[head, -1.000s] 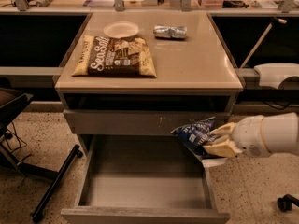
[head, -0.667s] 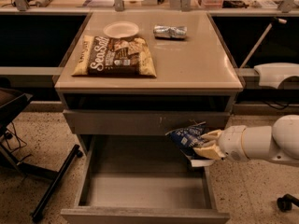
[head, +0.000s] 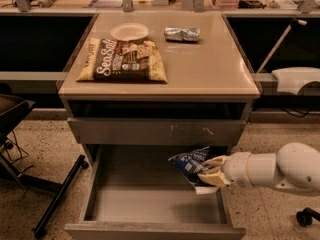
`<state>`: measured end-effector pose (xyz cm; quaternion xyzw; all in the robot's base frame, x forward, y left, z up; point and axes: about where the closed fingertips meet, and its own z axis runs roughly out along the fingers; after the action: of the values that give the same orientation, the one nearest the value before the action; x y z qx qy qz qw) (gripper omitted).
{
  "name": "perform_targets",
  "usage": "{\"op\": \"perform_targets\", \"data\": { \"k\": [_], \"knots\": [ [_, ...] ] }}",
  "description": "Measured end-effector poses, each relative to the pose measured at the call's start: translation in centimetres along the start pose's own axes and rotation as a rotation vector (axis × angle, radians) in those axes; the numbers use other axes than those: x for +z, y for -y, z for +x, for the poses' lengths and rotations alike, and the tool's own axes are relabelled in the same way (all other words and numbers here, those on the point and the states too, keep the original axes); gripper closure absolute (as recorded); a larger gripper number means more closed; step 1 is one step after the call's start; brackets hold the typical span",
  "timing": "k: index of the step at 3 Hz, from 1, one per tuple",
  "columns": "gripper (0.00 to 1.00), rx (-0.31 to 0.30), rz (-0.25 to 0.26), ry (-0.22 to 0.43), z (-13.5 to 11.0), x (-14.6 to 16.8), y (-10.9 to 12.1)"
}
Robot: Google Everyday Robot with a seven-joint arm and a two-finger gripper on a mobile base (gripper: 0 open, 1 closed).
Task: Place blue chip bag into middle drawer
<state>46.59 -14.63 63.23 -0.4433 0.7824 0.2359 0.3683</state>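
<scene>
I will use my gripper to set the blue chip bag, now hanging over the open middle drawer, down on the grey bottom of the middle drawer, near the drawer's side (head: 187,191) by my arm.
The blue chip bag (head: 190,164), dark navy with white lettering, hangs over the right part of the open middle drawer (head: 150,205). My gripper (head: 210,171) reaches in from the right on a white arm and is shut on the bag's right end, holding it above the drawer's flat grey floor. The drawer is pulled out toward the camera, and its front panel (head: 155,232) runs along the bottom edge of the view.
On the tabletop (head: 215,64) lie a brown "Sea Salt" bag (head: 122,60), a small white plate (head: 129,31) and a silver can on its side (head: 182,33). A scratched grey drawer front (head: 156,131) sits above the open drawer. A black stand leg (head: 59,196) is at the left.
My gripper has moved left and slightly down with the blue chip bag, from beside the drawer's right wall to over the drawer's interior.
</scene>
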Motion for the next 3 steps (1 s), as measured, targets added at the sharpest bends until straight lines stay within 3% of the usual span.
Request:
{"op": "perform_targets", "data": {
  "k": [1,2,3],
  "knots": [
    [1.00,0.076,-0.079,0.026,5.2,5.8,-1.4],
    [1.00,0.135,-0.147,0.035,8.3,10.6,-2.1],
    [1.00,0.148,-0.162,0.039,8.8,11.2,-2.5]
  ]
}}
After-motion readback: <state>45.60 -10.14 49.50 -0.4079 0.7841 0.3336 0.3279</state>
